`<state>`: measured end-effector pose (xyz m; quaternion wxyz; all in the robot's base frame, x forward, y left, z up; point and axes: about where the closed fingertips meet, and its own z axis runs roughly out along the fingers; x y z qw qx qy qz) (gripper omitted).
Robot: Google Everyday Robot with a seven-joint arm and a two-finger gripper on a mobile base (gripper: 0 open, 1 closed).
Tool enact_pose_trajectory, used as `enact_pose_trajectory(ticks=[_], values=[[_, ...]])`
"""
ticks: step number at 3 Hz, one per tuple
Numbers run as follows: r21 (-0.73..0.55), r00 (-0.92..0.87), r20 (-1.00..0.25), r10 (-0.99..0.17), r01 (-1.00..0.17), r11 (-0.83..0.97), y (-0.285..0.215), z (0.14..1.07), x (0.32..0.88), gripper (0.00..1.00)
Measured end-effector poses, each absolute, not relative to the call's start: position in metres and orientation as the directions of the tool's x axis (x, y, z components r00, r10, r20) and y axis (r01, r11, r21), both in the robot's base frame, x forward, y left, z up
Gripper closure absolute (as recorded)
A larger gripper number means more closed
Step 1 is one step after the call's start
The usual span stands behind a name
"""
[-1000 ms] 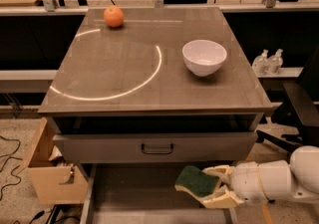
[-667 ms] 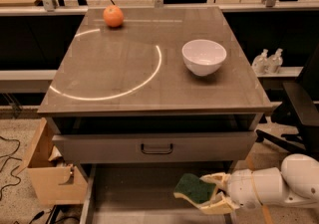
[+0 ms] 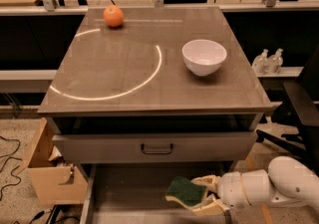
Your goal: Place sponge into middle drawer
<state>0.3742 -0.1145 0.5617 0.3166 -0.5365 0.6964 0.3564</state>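
Note:
Next, I will lower the sponge, still held well above the drawer's bottom, and then release it from my gripper roughly halfway across the open middle drawer (image 3: 149,215), toward the front of that drawer.
The sponge (image 3: 186,191), dark green on top with a pale yellow body, is held over the open middle drawer (image 3: 129,193), a wide shallow grey box pulled out below the cabinet. My gripper (image 3: 203,196) comes in from the lower right on a white arm and is shut on the sponge's right end, one finger above and one below. The sponge is held tilted, well above the drawer's dark floor near its right half. It does not touch the floor.
A grey drawer front with a dark handle (image 3: 156,147) is above the open drawer. On the cabinet top stand a white bowl (image 3: 204,56) and an orange fruit (image 3: 113,16). A cardboard box (image 3: 50,168) is at the left, a black chair (image 3: 299,113) at the right.
My gripper has carried the sponge leftward and down, further in over the open drawer. Nothing on the cabinet top has moved.

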Motion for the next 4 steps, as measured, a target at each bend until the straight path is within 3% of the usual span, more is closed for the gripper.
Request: enact_pose_trajectory(ticks=[2, 4], values=[[0.168, -0.264, -0.829, -0.493, -0.958, 0.232, -0.090, 0.501, 0.355, 1.00], [0.206, -0.273, -0.848, -0.454, -0.959, 0.192, -0.035, 0.434, 0.345, 1.00]])
